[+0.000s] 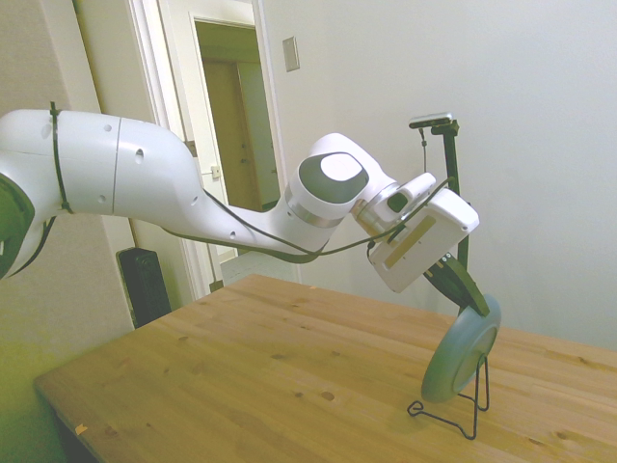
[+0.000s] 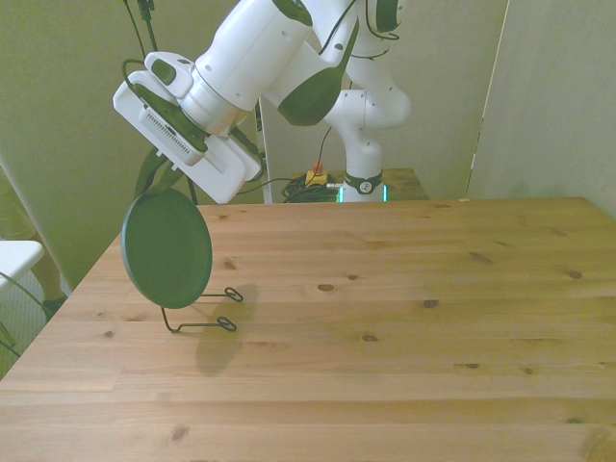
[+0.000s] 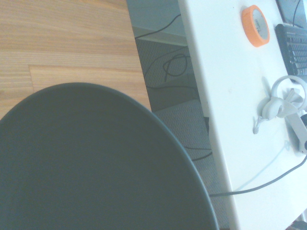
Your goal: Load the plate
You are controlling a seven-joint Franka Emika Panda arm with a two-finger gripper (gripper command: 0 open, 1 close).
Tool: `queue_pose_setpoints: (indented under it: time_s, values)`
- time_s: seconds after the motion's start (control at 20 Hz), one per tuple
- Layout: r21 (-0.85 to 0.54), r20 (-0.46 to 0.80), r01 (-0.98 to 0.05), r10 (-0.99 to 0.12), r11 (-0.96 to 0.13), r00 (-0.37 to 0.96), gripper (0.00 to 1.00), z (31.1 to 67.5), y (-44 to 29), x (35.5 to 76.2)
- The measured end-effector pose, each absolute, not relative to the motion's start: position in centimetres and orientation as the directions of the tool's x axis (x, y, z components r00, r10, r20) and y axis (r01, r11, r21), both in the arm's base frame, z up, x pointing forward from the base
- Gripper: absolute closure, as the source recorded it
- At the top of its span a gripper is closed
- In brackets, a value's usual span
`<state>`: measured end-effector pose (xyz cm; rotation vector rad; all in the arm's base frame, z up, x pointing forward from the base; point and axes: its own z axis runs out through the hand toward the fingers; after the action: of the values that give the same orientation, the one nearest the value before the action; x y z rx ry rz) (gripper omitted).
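Next, my gripper releases the plate standing on the base wires of the thin black wire stand (image 2: 199,322).
The plate (image 1: 461,349) is dark green, round, and held nearly on edge, tilted. My gripper (image 1: 474,306) is shut on its upper rim. Seen from the front, the plate (image 2: 166,248) hangs at the table's left side under the gripper (image 2: 157,191). Its lower edge sits just above the base of the thin black wire stand (image 2: 202,325). The stand (image 1: 472,415) has its upright right behind the plate, and I cannot tell whether they touch. The plate's face (image 3: 96,163) fills the lower left of the wrist view.
The wooden table (image 2: 385,318) stretches wide toward the front view's right. Beyond the table edge, the wrist view shows a white desk (image 3: 225,96) with an orange tape roll (image 3: 254,25), a keyboard and cables on the floor.
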<state>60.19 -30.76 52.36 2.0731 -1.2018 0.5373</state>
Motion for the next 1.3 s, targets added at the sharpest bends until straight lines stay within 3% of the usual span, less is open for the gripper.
queue_pose_setpoints:
  time_s: [0.7,0.75,1.3]
  values:
    - [0.385,0.611,-0.845,-0.583,-0.372,0.535,1.0,48.8,-29.5,62.6]
    - [0.388,0.611,-0.844,-0.583,-0.371,0.536,0.0,48.7,-29.5,62.6]
    - [0.42,0.602,-0.833,-0.576,-0.36,0.553,0.0,48.2,-29.0,62.6]
